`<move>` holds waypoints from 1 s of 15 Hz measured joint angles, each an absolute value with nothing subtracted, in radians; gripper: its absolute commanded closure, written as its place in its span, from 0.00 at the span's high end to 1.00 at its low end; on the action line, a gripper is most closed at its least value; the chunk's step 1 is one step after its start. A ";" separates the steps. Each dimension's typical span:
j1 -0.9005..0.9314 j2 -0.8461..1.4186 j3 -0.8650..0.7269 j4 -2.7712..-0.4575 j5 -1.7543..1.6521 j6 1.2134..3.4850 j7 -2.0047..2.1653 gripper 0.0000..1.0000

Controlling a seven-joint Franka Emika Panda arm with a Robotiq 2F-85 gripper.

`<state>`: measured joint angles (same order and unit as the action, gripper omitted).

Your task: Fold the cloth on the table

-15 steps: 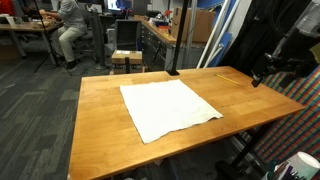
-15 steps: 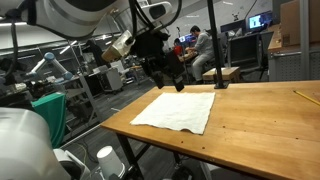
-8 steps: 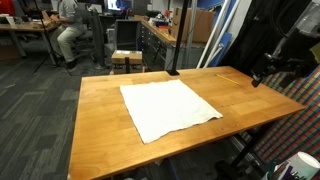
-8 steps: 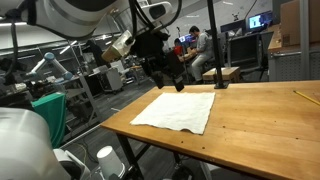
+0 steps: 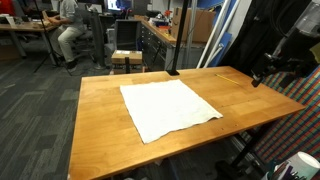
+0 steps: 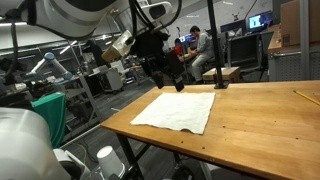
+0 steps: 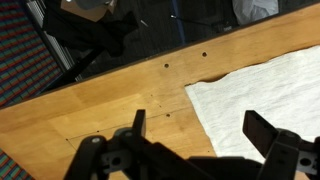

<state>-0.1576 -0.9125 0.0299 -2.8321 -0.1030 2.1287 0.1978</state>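
Observation:
The folding starts from the corner nearest my arm. So next I should lower my gripper to the white cloth's corner (image 5: 220, 115) (image 7: 190, 89) nearest my arm and close it there.
A white cloth (image 5: 168, 108) lies flat and spread open on the wooden table (image 5: 100, 135); it also shows in the other exterior view (image 6: 180, 109) and in the wrist view (image 7: 265, 95). My gripper (image 6: 171, 82) hangs in the air above the table's edge, near one corner of the cloth. In the wrist view the gripper (image 7: 200, 128) is open and empty, with its two dark fingers (image 7: 138, 123) spread over the cloth's edge and the bare wood beside it.
A black pole (image 5: 172, 40) stands at the table's far edge. A yellow pencil (image 6: 306, 97) lies on the wood far from the cloth. A person (image 5: 70, 25) sits at desks in the background. A white cup (image 6: 105, 158) stands below the table.

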 measured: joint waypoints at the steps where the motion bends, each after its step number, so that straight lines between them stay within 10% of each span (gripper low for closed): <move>1: -0.158 -0.912 0.030 -2.832 -0.103 2.129 0.198 1.00; 15: -0.118 -0.857 0.039 -2.797 -0.092 2.139 0.198 1.00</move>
